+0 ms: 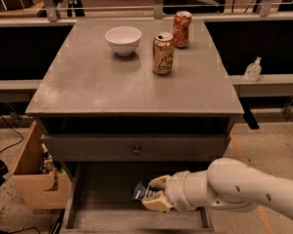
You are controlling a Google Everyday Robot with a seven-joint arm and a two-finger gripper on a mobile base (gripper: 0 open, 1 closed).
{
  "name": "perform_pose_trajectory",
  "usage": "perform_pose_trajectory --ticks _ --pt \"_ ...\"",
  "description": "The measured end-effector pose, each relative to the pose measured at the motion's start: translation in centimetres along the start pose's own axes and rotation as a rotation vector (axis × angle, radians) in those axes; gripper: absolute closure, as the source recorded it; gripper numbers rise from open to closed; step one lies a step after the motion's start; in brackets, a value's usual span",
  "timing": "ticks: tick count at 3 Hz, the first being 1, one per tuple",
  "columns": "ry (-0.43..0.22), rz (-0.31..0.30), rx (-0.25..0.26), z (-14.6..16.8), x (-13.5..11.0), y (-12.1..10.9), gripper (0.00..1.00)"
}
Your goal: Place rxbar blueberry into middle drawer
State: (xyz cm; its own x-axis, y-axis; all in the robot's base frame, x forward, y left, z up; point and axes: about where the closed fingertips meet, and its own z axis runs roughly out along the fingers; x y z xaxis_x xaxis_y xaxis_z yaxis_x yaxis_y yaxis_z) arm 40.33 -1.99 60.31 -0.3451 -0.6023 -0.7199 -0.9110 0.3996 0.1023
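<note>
My gripper needs to hold the rxbar blueberry until it is over the spot. It will then let go of it on the middle drawer's grey bottom, near its centre (126, 193), below the brass knob.
The rxbar blueberry (142, 192), a dark navy wrapper with white print, is held between the tan fingers of my gripper (155, 193). The gripper is shut on it and hangs inside the pulled-out middle drawer (102, 189), low over its grey floor, right of centre. My white arm (239, 189) reaches in from the lower right and hides the drawer's right part. Whether the bar touches the floor I cannot tell.
Above the open drawer is a closed grey drawer front with a brass knob (136, 150). On the cabinet top (88, 82) stand a white bowl (123, 39), a gold can (163, 53) and an orange can (181, 29). A cardboard box (36, 177) sits at the left; a clear bottle (253, 69) on the right ledge.
</note>
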Motion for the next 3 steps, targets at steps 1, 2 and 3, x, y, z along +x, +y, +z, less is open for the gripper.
perform_pose_trajectory --ticks 1,2,3 --pt "-0.059 0.018 0.017 4.0 3.2 -0.8 1.00" --pt "-0.148 0.036 0.033 7.9 4.9 -2.6 1.00" --pt "-0.207 0.065 0.009 11.8 5.7 -3.5 1.00"
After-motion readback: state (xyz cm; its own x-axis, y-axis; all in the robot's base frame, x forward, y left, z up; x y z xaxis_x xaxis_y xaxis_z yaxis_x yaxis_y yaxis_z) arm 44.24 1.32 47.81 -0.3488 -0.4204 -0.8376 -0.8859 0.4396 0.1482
